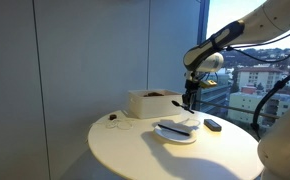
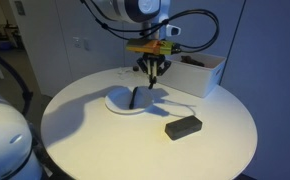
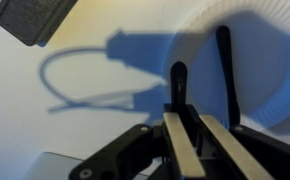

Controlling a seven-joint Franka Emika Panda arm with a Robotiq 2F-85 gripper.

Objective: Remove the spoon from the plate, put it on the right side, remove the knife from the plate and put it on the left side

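Note:
The gripper will release the spoon on the table (image 1: 193, 125) (image 3: 110, 58), between the white plate and the stubby black block. The spoon is now over the plate's rim.
My gripper (image 3: 193, 118) is shut on the spoon (image 3: 177, 80), a slim black utensil that sticks out past the fingertips over the rim of the white plate (image 3: 270, 40). The longer black knife (image 3: 223, 70) lies on the plate just beside it. In both exterior views the gripper (image 1: 190, 102) (image 2: 151, 78) hangs a little above the plate (image 1: 175, 136) (image 2: 117, 103). The knife (image 2: 135, 99) shows as a dark line on the plate.
A stubby black block (image 2: 183, 127) (image 1: 213, 124) (image 3: 35, 20) lies on the round table near the plate. A white rectangular box (image 1: 150, 103) (image 2: 200, 72) stands behind the plate. The thin loop (image 3: 75, 75) beside the plate is a shadow of the robot's cable. The table edge (image 2: 235, 160) curves close by.

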